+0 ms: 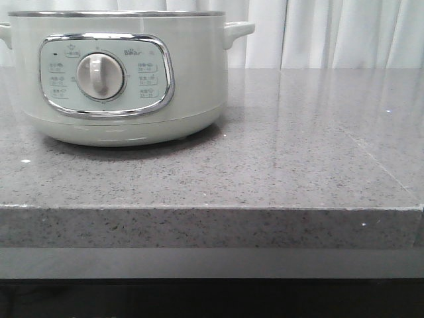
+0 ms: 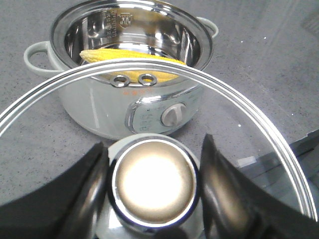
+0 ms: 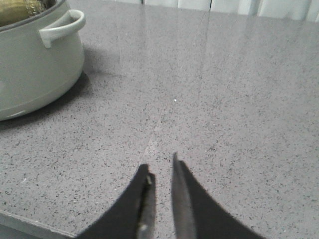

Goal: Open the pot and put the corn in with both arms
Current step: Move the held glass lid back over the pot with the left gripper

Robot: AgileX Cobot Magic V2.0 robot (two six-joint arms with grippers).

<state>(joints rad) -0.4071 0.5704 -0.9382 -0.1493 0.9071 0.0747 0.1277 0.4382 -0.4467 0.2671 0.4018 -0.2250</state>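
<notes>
My left gripper is to release the glass lid on the steel rim of the pot (image 1: 118, 10) (image 2: 132, 41), so that it covers the yellow corn.
The pale grey-green pot (image 1: 119, 79) stands at the left of the counter with its dial facing me. In the left wrist view the pot (image 2: 99, 107) is open and the yellow corn (image 2: 124, 56) lies across its steel inner bowl. My left gripper (image 2: 152, 149) is shut on the round knob (image 2: 153, 181) of the steel-rimmed glass lid (image 2: 239, 99) and holds it above and in front of the pot. My right gripper (image 3: 160, 164) is partly open and empty, low over the counter to the right of the pot (image 3: 35, 64). Neither gripper shows in the front view.
The grey speckled counter (image 1: 298, 152) stretches to the right of the pot, with its front edge (image 1: 212, 209) close to me. White curtains (image 1: 331, 33) hang behind. A side handle (image 3: 62, 27) of the pot sticks out toward the right gripper.
</notes>
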